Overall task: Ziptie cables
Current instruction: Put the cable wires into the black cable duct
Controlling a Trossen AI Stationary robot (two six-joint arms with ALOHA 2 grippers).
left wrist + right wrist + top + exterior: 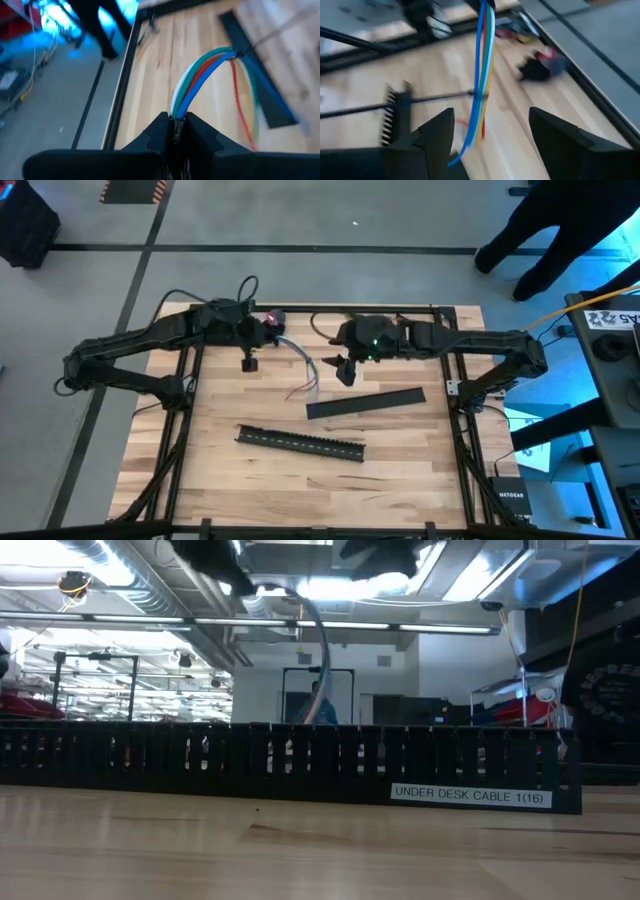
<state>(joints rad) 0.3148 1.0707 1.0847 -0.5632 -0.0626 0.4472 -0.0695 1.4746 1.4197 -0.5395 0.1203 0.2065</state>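
My right gripper is going to grab the loose end of the cables [315, 377] [477, 127]. It will close there, past the ziptie from my left gripper.
The cables [303, 360], a bundle of blue, white, green and red wires, run from my left gripper [274, 335] toward the table's middle. My left gripper is shut on one end of them [178, 116]. A thin dark ziptie [395, 104] crosses the bundle [482, 75], and its long tail sticks out sideways. It also shows in the left wrist view [241, 51]. My right gripper [345, 370] is open. Its fingers [436, 134] stand on either side of the bundle's loose ends without touching them. In the low view the bundle [321, 650] hangs down behind the channel. My left gripper pinches the bundle's end [178, 111] between its two fingers, with the wires running straight out from the fingertips, along the fingers. The bundle arches up and away, lifted above the table. Its far ends [242, 115] droop and spread out slack.
A long black slotted channel [300, 442] lies toward the near side, and its flat black cover [365, 402] lies just in front of my right gripper. A red and black object [540, 65] lies by the far edge. A person [560, 230] stands beyond the far right corner.
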